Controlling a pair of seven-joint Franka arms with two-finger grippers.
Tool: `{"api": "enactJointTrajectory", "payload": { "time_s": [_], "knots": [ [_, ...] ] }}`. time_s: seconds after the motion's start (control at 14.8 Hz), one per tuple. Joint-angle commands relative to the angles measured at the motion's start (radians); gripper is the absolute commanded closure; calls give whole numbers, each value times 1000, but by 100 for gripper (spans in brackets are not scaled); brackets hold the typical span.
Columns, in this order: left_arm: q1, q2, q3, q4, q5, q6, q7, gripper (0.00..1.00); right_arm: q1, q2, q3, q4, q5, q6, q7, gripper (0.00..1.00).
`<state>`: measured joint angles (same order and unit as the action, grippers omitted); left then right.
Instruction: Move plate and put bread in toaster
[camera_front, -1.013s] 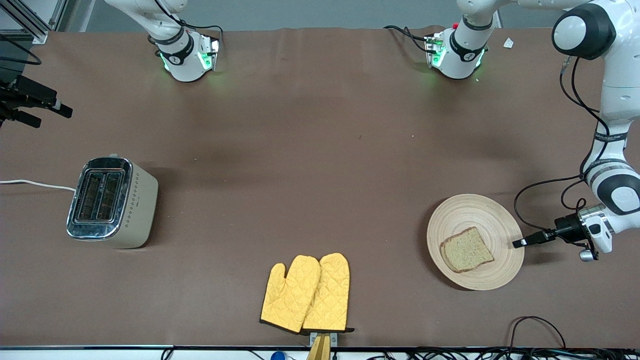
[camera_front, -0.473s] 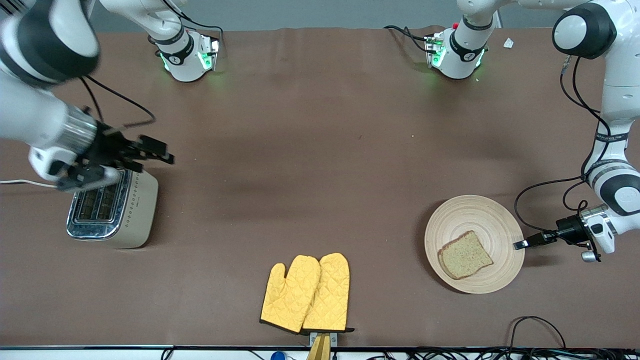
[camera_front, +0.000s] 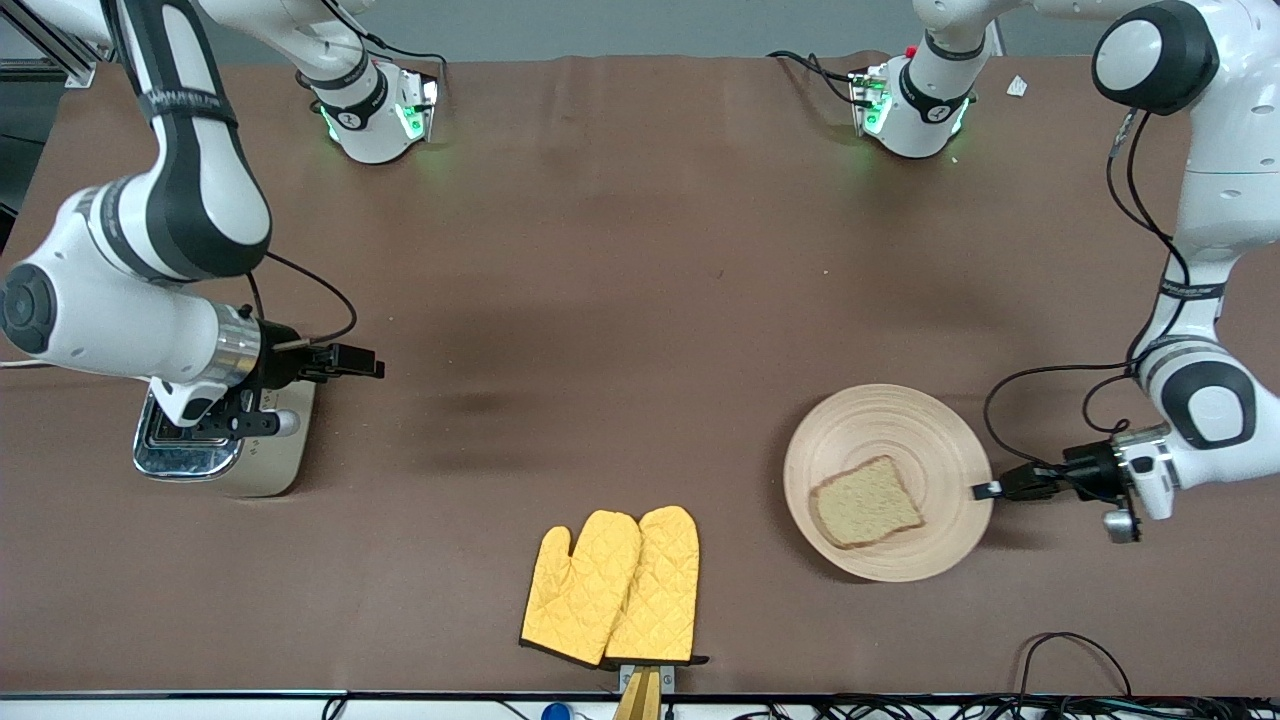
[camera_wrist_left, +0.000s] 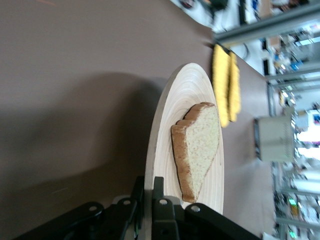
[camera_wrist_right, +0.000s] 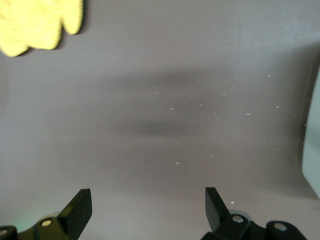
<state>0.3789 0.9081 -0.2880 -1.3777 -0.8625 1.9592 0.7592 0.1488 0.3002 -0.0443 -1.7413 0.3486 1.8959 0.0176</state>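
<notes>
My left gripper needs to let go of the wooden plate on the bare table (camera_front: 519, 368) (camera_wrist_left: 241, 186), farther back, to the left of the toaster and nearer my base than the yellow oven mitts.
The round wooden plate (camera_front: 880, 420) lies toward the left arm's end of the table, with the slice of bread (camera_front: 865, 501) on it. My left gripper (camera_front: 985, 490) is shut on the plate's rim, one finger above and one under the edge. In the left wrist view the plate (camera_wrist_left: 170, 115), the bread (camera_wrist_left: 200, 145) and my left gripper (camera_wrist_left: 154, 187) on the rim all show. The cream toaster (camera_front: 285, 460) stands at the right arm's end, partly hidden by the right arm. My right gripper (camera_front: 368, 362) hangs open beside the toaster's top, and it shows open and empty (camera_wrist_right: 148, 207) over bare table.
A pair of yellow oven mitts (camera_front: 612, 585) lies near the front edge, between toaster and plate; both mitts show in the right wrist view. A white cord (camera_front: 12, 364) runs from the toaster. Black cables (camera_front: 1070, 650) lie at the front edge.
My left gripper closed on the plate's rim and carried the plate with the bread through the air toward the right arm's end. The right arm swung in and now reaches over the toaster.
</notes>
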Motion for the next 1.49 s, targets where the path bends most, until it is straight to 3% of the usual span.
{"api": "enactJointTrajectory", "payload": {
  "time_s": [0.0,0.2,0.47,0.68,0.95,1.15,1.42],
  "knots": [
    [-66,-12,-42,25,-6,-25,-61,98,-5,-21,7,-130,7,124,9,0],
    [-150,-18,-79,51,-7,0,-199,99,5,-13,6,-133,0,129,8,0],
    [-325,-5,-80,49,-13,102,-225,100,63,-10,1,-120,-16,141,68,0],
    [-460,-1,-79,40,-108,220,-236,100,130,29,7,-107,-241,268,287,0],
    [-581,69,-79,38,-181,268,-222,99,196,57,9,-110,-246,289,349,1],
    [-682,100,-74,37,-314,354,-215,99,233,71,9,-113,-246,293,349,1],
    [-745,138,-76,46,-319,452,-212,99,236,108,9,-130,-246,301,343,2]
  ]
}}
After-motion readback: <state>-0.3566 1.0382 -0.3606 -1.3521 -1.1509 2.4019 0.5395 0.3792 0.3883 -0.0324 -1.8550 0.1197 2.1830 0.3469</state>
